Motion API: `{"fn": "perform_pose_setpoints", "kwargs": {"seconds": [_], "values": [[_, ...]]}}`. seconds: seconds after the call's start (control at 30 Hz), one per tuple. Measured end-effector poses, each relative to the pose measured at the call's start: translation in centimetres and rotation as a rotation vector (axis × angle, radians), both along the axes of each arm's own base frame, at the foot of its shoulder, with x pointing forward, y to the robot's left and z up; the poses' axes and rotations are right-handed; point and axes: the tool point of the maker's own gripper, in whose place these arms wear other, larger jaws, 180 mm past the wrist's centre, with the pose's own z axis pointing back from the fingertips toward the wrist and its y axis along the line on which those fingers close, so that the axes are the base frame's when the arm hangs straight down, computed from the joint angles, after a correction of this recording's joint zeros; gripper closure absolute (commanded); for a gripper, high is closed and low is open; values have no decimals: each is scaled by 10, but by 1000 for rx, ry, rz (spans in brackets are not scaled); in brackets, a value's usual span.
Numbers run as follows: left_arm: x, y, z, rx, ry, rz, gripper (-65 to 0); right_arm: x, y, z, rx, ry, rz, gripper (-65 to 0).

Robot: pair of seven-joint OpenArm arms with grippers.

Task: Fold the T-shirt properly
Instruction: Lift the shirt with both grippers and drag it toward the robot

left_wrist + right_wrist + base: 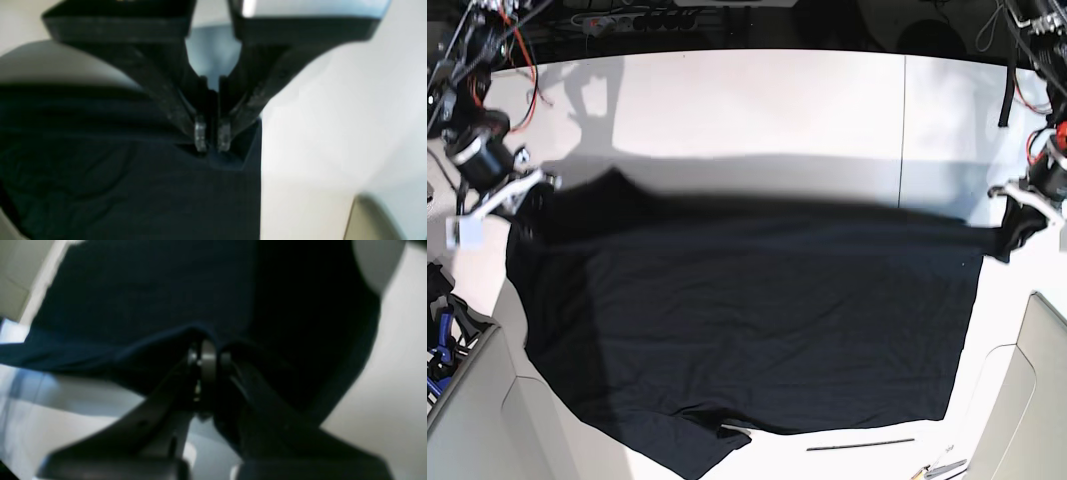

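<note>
I need to let go of the black T-shirt's corner with my right gripper on the white table (542,252), on my side of the grey box-like structure near it.
The black T-shirt (747,330) lies spread wide over the white table (757,110), its far edge lifted at both ends. At the left of the base view, my right gripper (532,190) is shut on one upper corner of the fabric. In the right wrist view the right gripper (208,356) pinches a raised fold of the T-shirt (150,300). At the right of the base view, my left gripper (1019,222) is shut on the other corner. The left wrist view shows the left gripper (212,140) clamped on the edge of the T-shirt (133,186), which hangs below it.
Grey box-like structures stand at the front left (467,410) and front right (1027,400). A thin dark rod (860,443) lies on the table below the shirt's near hem, with small tools (942,468) beside it. Cables (627,18) run along the back edge.
</note>
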Motion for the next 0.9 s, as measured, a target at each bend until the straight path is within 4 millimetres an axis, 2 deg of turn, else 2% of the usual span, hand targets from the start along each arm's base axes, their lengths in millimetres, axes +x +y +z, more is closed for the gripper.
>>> {"fn": "perform_pose_setpoints", "kwargs": {"seconds": [0.17, 0.27, 0.43, 0.57, 0.7, 0.8, 0.83, 0.87, 0.9], "values": [[24, -15, -33, -25, 50, -25, 0, 35, -2, -8, 64, -2, -2, 0], [43, -16, -44, -25, 63, -17, 0, 66, -2, -6, 107, -32, -17, 0], [65, -9, -39, -41, 48, 17, 0, 101, -5, -18, 126, 2, -40, 0], [79, -4, -31, -37, 33, 34, 0, 127, 1, -16, 145, -18, -35, 0], [83, -1, -37, -50, 47, 48, 0, 145, 4, -14, 110, -19, -29, 0], [78, 1, -49, -63, 77, 59, -1, 148, 4, -18, 77, -9, -22, 0], [77, 2, -53, -70, 88, 63, -40, 149, 5, -20, 75, -11, -20, 0], [76, 1, -57, -78, 97, 66, -81, 148, 5, -23, 66, -3, -17, -36], [75, 0, -60, -88, 97, 71, -124, 147, 6, -29, 59, 14, -11, -149]]}}
